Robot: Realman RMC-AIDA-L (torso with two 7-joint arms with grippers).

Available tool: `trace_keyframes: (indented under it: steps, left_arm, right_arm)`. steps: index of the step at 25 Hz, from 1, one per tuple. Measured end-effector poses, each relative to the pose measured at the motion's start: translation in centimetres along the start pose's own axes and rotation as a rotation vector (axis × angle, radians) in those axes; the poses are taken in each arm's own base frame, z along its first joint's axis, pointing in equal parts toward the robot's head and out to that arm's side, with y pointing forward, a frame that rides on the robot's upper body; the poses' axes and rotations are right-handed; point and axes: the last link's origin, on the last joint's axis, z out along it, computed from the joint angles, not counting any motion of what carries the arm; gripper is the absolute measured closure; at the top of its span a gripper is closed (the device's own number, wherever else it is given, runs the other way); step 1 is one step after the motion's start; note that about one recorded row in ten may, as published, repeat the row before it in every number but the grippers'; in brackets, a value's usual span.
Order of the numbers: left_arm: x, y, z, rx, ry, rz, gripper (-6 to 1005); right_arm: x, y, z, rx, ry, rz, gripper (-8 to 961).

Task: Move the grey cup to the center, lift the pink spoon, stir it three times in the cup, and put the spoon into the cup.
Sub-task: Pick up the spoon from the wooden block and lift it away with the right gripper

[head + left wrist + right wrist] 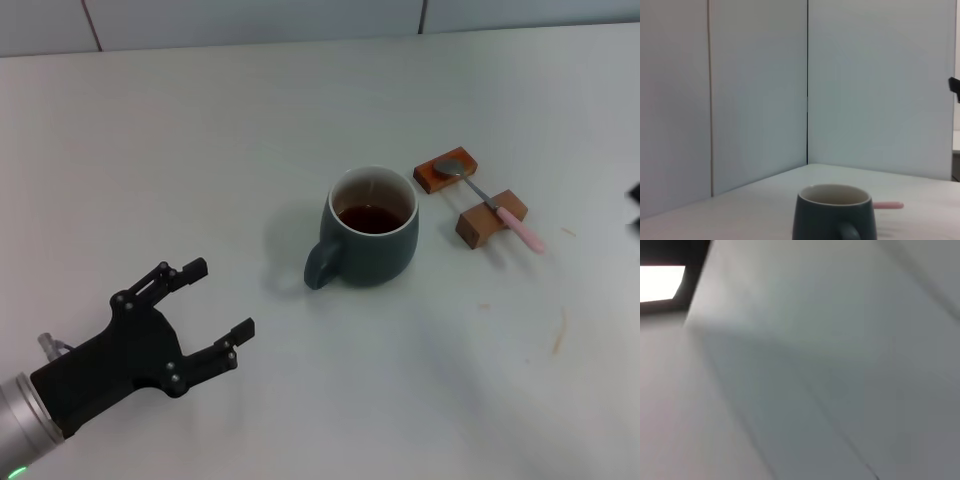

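Observation:
The right gripper should grasp the pink spoon's handle end (530,237) sticking past the brown wooden block.
The grey cup (368,240) stands near the middle of the white table, handle toward me and to the left, with dark reddish-brown liquid inside. It also shows in the left wrist view (835,214). The pink spoon (498,208) lies across two brown wooden blocks to the cup's right, its pale pink handle pointing right and toward me; its handle tip shows in the left wrist view (888,205). My left gripper (218,300) is open and empty, low at the near left, apart from the cup. My right gripper shows only as a dark sliver at the right edge (634,195).
Two brown wooden blocks (446,169) (490,222) hold the spoon right of the cup. The white table (200,150) ends at a pale panelled wall at the back. Faint brown marks lie on the table at the right (560,330).

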Motion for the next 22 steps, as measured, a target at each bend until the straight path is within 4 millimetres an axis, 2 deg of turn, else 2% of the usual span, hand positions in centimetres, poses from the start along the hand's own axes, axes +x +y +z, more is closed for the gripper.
trace_keyframes:
  steps: [7,11,12,16,22]
  left_arm:
    - [0.2,-0.3,-0.2,0.015,0.011,-0.028,137]
    - [0.4,-0.4,-0.3,0.011,0.019,-0.019,137]
    - [0.4,-0.5,-0.4,0.011,0.019,-0.009,137]
    - [0.4,-0.5,-0.5,0.02,0.02,0.011,137]
    - [0.8,-0.6,-0.8,0.044,0.053,0.012,137]
  right_arm:
    - [-0.3,-0.7,-2.9,0.17,-0.163,0.54,201]
    - [0.5,-2.3,-3.2,0.28,-0.143,0.73,201]
    - [1.2,-3.2,-3.2,0.348,-0.11,0.786,201]
    - [2.4,-4.5,-2.9,0.441,-0.047,0.855,201]
    - [3.9,-5.5,-1.3,0.488,0.02,0.895,200]
